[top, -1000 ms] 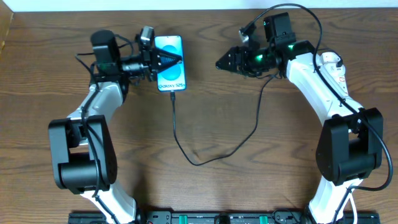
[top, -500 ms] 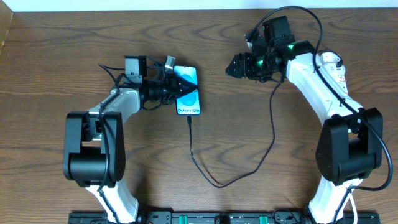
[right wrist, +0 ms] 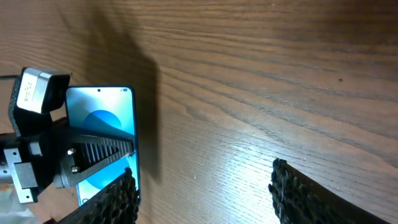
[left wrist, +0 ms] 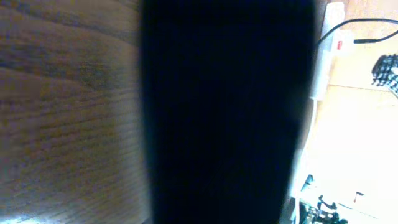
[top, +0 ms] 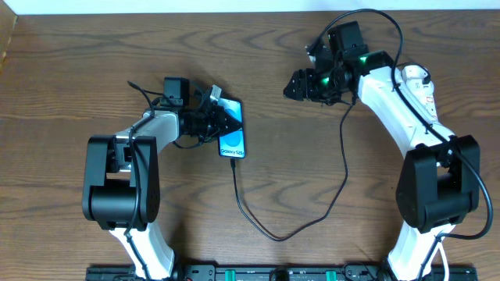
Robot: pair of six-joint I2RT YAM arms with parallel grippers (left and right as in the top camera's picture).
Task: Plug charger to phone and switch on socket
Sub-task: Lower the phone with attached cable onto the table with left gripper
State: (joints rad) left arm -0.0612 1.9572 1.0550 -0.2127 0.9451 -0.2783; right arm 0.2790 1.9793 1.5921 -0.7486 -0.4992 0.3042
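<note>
The phone will go down on the wooden table (top: 238,126) behind the black cable loop, where my left gripper should set it and let it go.
The phone (top: 233,138), its blue screen lit, is held at an angle in my left gripper (top: 222,122), which is shut on its upper part. In the right wrist view one left finger (right wrist: 93,152) lies across the phone's screen (right wrist: 102,115). The phone's dark body (left wrist: 224,112) fills the left wrist view. The charger's black cable (top: 344,168) runs from the phone's lower end, loops toward the front and rises to the right. My right gripper (top: 300,84) is open and empty above bare wood, right of the phone. The white socket (top: 416,76) lies at the far right, partly hidden by my right arm.
The wooden table's far edge (top: 250,13) runs along the top of the overhead view. The cable loop (top: 273,234) lies near the front middle. The socket's end with a red mark (left wrist: 333,28) also shows in the left wrist view.
My left gripper has carried the phone right and toward the front, tilting it; the cable loop followed to the right. My right gripper drew back slightly to the right.
</note>
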